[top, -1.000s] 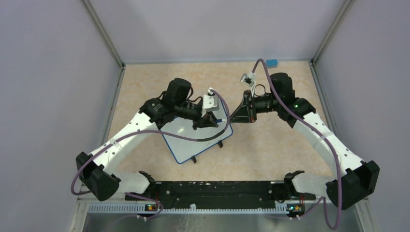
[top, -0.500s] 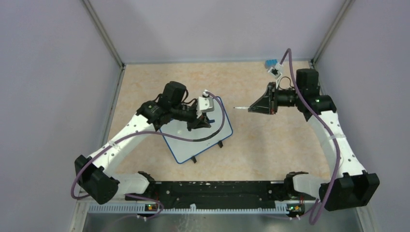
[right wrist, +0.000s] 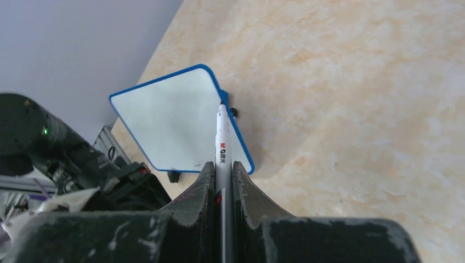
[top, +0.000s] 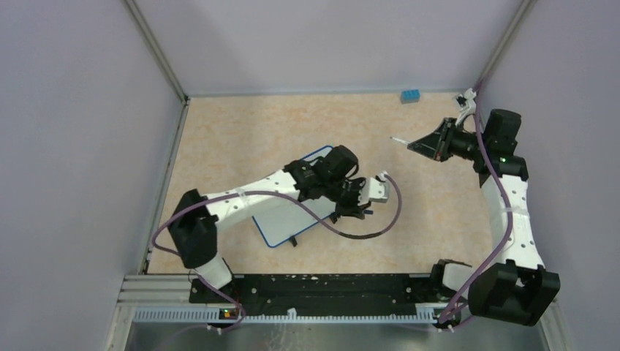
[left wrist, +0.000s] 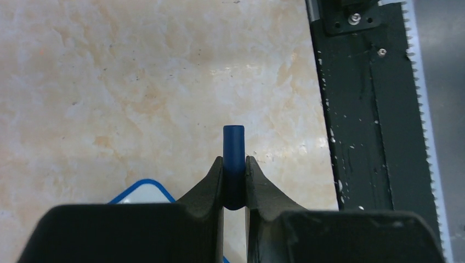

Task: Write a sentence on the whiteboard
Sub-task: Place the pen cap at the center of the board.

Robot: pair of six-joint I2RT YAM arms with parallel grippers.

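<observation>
The robot's left gripper should set the dark blue pen cap down on the bare table [top: 402, 210] [left wrist: 154, 59] beyond the nearest corner of the whiteboard.
The whiteboard [top: 276, 220], white with a thin blue rim, lies tilted at the table's centre left, partly under my left arm. Its face [right wrist: 174, 125] looks bare and no sentence is in view. My left gripper [top: 363, 212] hovers just right of the board, shut on a dark blue pen cap [left wrist: 233, 156]; a board corner [left wrist: 140, 190] shows beside its fingers. My right gripper [top: 422, 145] hangs at the far right, shut on a white marker [right wrist: 222, 137] whose uncapped tip [top: 395, 137] points left, well away from the board.
A small blue block [top: 410, 96] sits at the back wall. The black base rail [left wrist: 373, 109] runs along the near edge, close to my left gripper. Grey walls close in the table on both sides and the back. My left arm [right wrist: 55, 153] lies near the board.
The two grippers, close together over the board's far corner, pulled apart. My left one swung right and nearer with the cap. My right one drew back to the far right with the marker.
</observation>
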